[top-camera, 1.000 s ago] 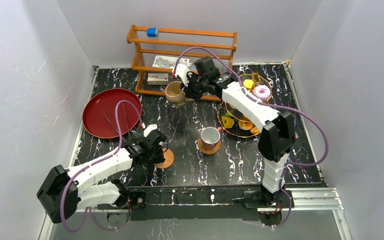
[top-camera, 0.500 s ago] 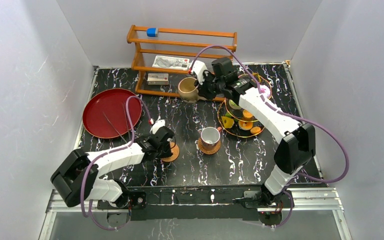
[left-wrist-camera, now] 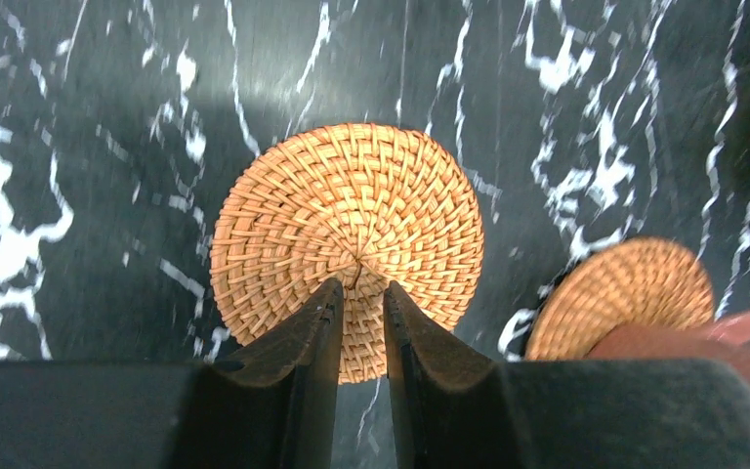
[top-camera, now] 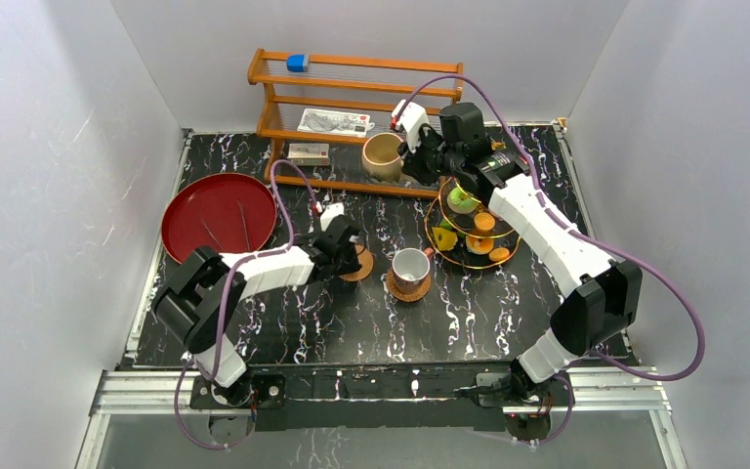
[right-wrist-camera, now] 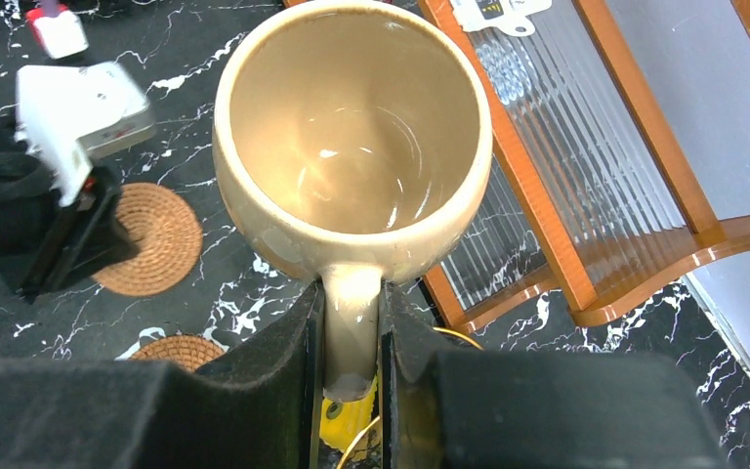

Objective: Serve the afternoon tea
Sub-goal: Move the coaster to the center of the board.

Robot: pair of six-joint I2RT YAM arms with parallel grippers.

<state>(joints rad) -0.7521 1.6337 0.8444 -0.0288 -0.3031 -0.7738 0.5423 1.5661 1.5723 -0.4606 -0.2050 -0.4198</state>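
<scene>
My right gripper is going to put the tan mug down between the wooden rack and the white red-handled cup (top-camera: 372, 227).
My right gripper (top-camera: 407, 161) is shut on the handle of the tan mug (top-camera: 383, 154), which hangs upright and empty in front of the wooden rack. In the right wrist view the handle sits between the jaws of that gripper (right-wrist-camera: 352, 332), below the mug (right-wrist-camera: 352, 147). My left gripper (top-camera: 340, 246) has its fingers nearly together, tips pressed on a woven coaster (left-wrist-camera: 352, 205) that lies on the table (top-camera: 356, 264). Just right of it, the white red-handled cup (top-camera: 410, 264) stands on the second coaster (top-camera: 407, 291). Toy pastries (top-camera: 479, 244) fill the gold-rimmed tiered stand (top-camera: 432, 223).
A round red tray (top-camera: 217, 217) lies at the left. The wooden rack (top-camera: 352, 103) stands at the back with boxes and a blue item (top-camera: 297, 63). White walls close in the black marbled table (top-camera: 469, 313).
My left gripper has travelled right and away from the near edge, taking the coaster with it up beside the white cup. My right arm has carried the mug rightward along the rack front.
</scene>
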